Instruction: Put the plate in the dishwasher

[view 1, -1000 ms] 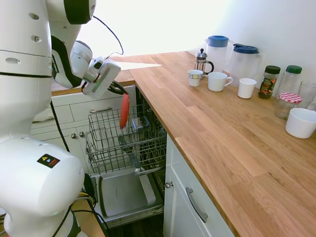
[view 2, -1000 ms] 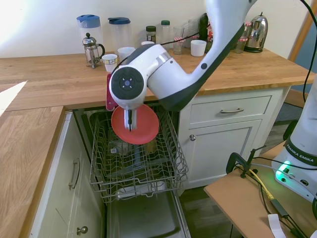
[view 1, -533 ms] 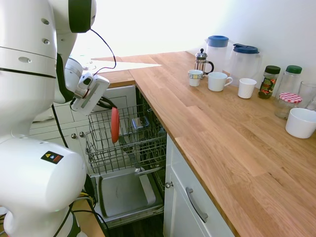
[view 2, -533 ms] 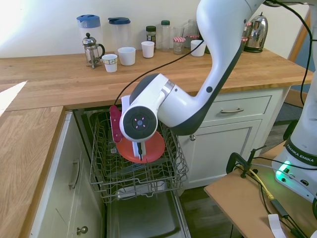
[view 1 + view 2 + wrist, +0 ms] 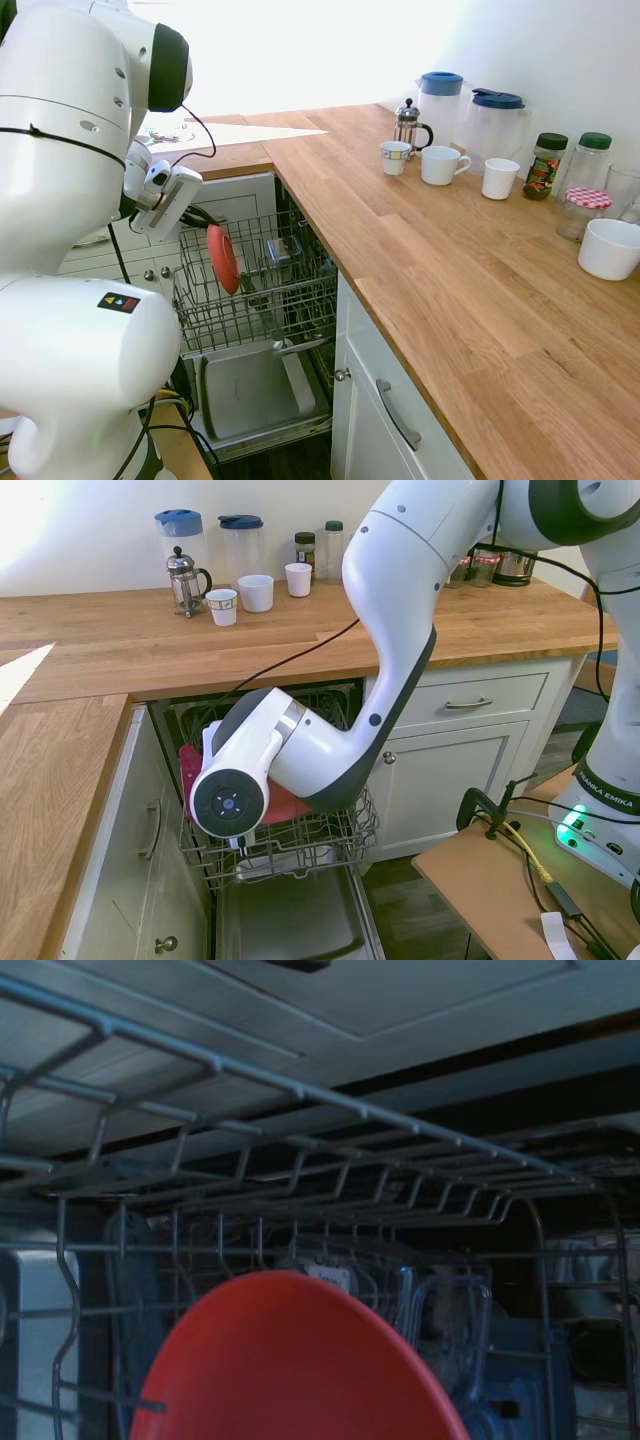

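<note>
My gripper is going to let go of the coral-red plate on edge in the front end of the pulled-out wire rack [image 5: 216,265].
The coral-red plate [image 5: 222,260] stands on edge, hanging low inside the dishwasher's pulled-out wire rack [image 5: 285,295] near its front left. My gripper [image 5: 212,231] is shut on the plate's upper rim. In the second exterior view the arm's wrist covers the gripper and most of the plate [image 5: 188,763], of which only red slivers show at the rack [image 5: 345,830]. The wrist view shows the plate's [image 5: 300,1370] curved rim before the rack wires [image 5: 300,1150]. The dishwasher's grey door [image 5: 250,390] lies open below the rack.
Clear plastic containers [image 5: 284,250] sit deeper in the rack. White drawers [image 5: 200,222] flank the dishwasher. On the wooden worktop [image 5: 430,280] stand white mugs [image 5: 442,164], a French press [image 5: 409,124], two jugs, jars and a white bowl [image 5: 609,247].
The gripper has carried the plate down and toward the rack's front, from above the wires to low among them. The arm's wrist now hides most of the plate in the second exterior view.
</note>
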`<state>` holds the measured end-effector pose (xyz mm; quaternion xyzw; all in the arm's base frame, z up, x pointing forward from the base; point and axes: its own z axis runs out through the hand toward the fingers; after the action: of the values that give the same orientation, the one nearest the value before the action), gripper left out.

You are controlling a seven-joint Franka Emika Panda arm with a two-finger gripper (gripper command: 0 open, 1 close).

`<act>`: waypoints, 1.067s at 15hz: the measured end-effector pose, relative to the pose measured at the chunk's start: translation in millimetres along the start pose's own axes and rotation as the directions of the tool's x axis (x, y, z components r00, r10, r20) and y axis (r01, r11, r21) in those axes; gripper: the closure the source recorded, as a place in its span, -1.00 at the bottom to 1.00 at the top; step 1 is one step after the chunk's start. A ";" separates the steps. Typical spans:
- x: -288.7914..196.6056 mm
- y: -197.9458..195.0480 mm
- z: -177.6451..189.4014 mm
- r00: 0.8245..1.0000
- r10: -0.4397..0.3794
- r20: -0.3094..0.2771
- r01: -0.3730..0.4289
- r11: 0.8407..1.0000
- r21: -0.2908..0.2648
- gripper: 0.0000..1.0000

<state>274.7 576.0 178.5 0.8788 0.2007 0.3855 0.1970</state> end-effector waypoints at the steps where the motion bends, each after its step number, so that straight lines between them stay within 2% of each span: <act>1: 2.2 -6.8 3.1 1.000 0.001 0.002 -0.001 1.000 0.000 1.00; 6: 0.8 -35.7 14.7 0.999 0.008 0.037 -0.008 1.000 -0.006 1.00; 7: 2.4 -37.8 18.2 0.999 0.013 0.047 -0.013 1.000 -0.009 -1.00; 16: 34.2 -38.1 11.4 0.988 0.097 0.121 -0.092 0.995 -0.044 -1.00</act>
<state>296.9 623.2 172.7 0.9054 0.1388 0.3433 0.2074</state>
